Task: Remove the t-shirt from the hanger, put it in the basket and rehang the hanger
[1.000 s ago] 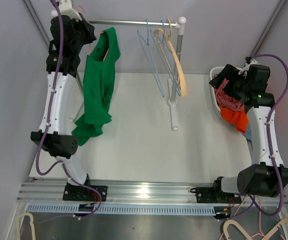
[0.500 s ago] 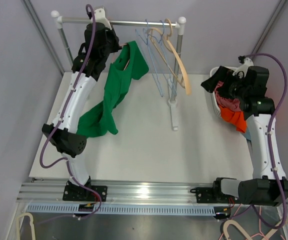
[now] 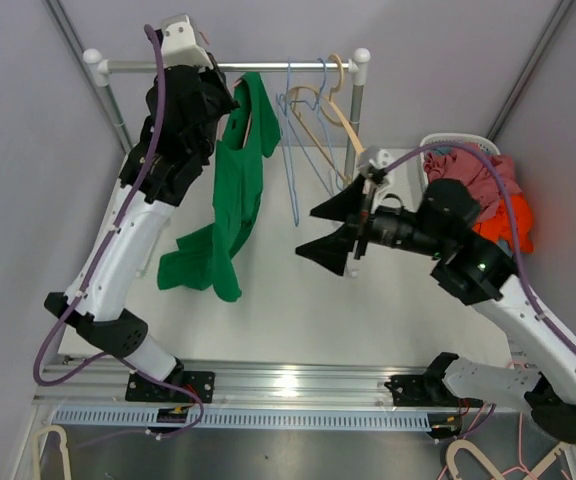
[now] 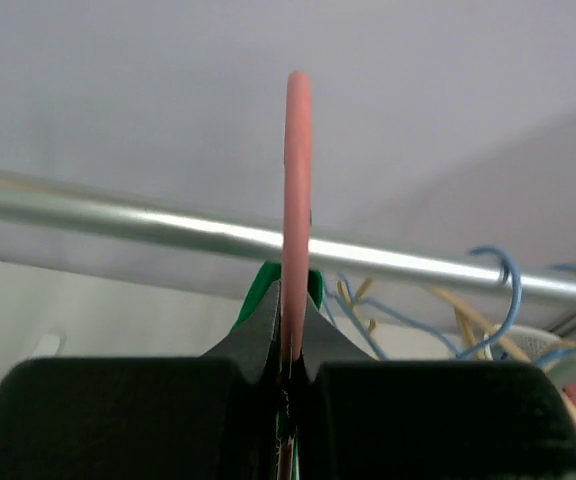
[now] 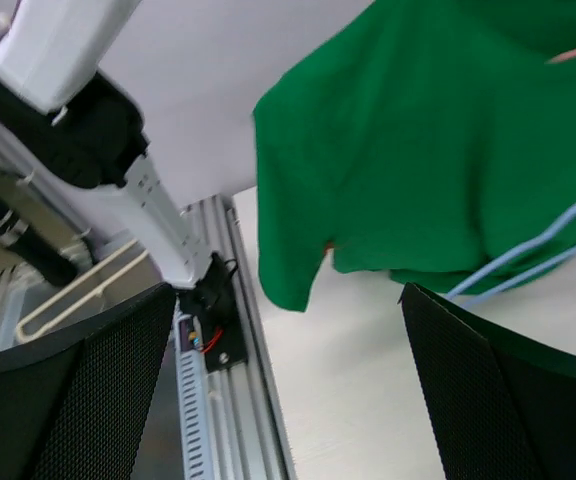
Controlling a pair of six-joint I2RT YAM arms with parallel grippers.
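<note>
I need to next move my right gripper to the green t-shirt's lowest hanging corner [image 3: 228, 284] [image 5: 292, 275], the one farthest from the metal rail, and close it there.
A green t-shirt [image 3: 233, 200] hangs on a pink hanger, its lower end draped down toward the table. My left gripper [image 3: 230, 100] is shut on the pink hanger [image 4: 296, 200] just below its hook, close to the metal rail [image 4: 168, 228]; I cannot tell whether the hook rests on the rail. The left gripper [image 4: 290, 300] shows green cloth behind its tips. My right gripper [image 3: 326, 232] is open and empty, pointing left, a short way right of the shirt. In the right wrist view the shirt [image 5: 418, 150] fills the top, ahead of the open gripper [image 5: 288, 400].
Blue wire hangers [image 3: 296, 130] and wooden hangers [image 3: 336, 105] hang on the rail beside the shirt. The rack's right post [image 3: 360, 100] stands behind my right arm. A white basket [image 3: 488, 148] with red and pink clothes sits at the right. The left arm's base [image 5: 78, 110] is on the front rail.
My left arm has carried the hanger and shirt rightward along the rail. My right arm has swung from the basket to the left, toward the shirt, with its jaws open.
</note>
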